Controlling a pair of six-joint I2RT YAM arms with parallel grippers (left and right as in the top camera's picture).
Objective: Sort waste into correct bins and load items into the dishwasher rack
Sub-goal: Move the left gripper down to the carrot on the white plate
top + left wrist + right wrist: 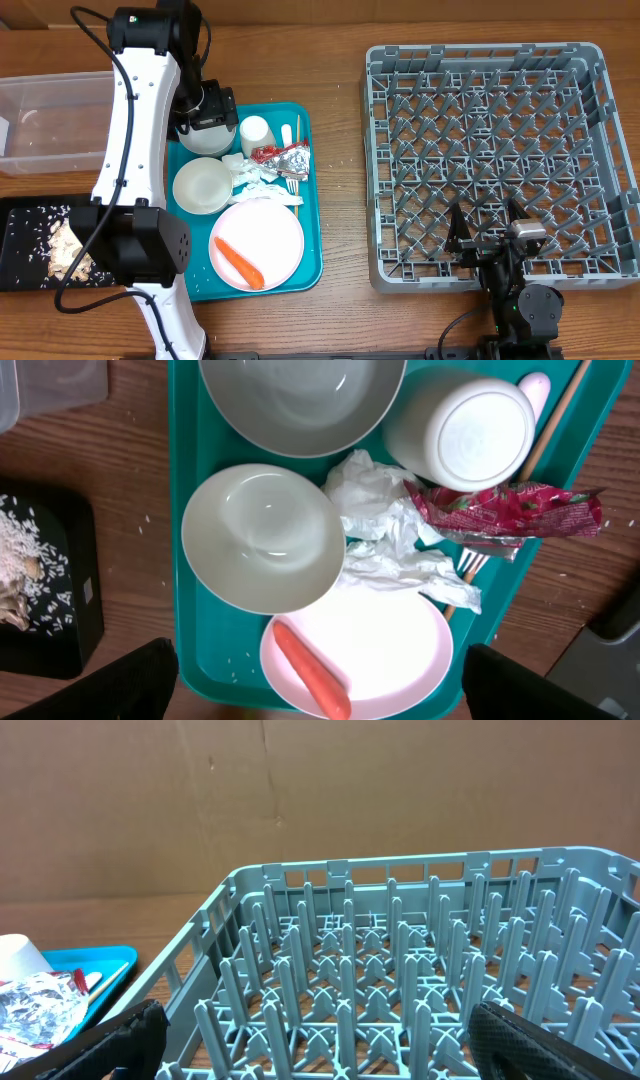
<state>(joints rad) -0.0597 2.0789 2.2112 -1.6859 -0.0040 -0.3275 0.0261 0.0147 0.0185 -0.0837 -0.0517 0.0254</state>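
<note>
The robot's left gripper will next move to the orange carrot on the pink plate and close on the carrot's end [229, 250] [297, 652] nearest the white bowl.
The teal tray [312, 240] holds a pink plate [275, 232] with an orange carrot [238, 262], a white bowl [203, 185], a cup [256, 132], white napkins [255, 178], foil and red wrapper [283, 156], a fork [292, 187] and a stick [297, 135]. My left gripper [207, 125] hangs open above a second bowl [300, 400] at the tray's far end. In the left wrist view its fingers [110, 685] frame the plate [390, 640] and carrot [310, 670] from high up, holding nothing. My right gripper [487, 232] [320, 1040] is open over the rack's [372, 170] near edge.
A clear tub [50, 120] stands at the far left. In front of it, a black tray [15, 225] holds rice scraps [65, 250]. My left arm's white link [140, 130] crosses between the bins and the teal tray. A brown cardboard wall [300, 800] stands behind the rack [240, 880].
</note>
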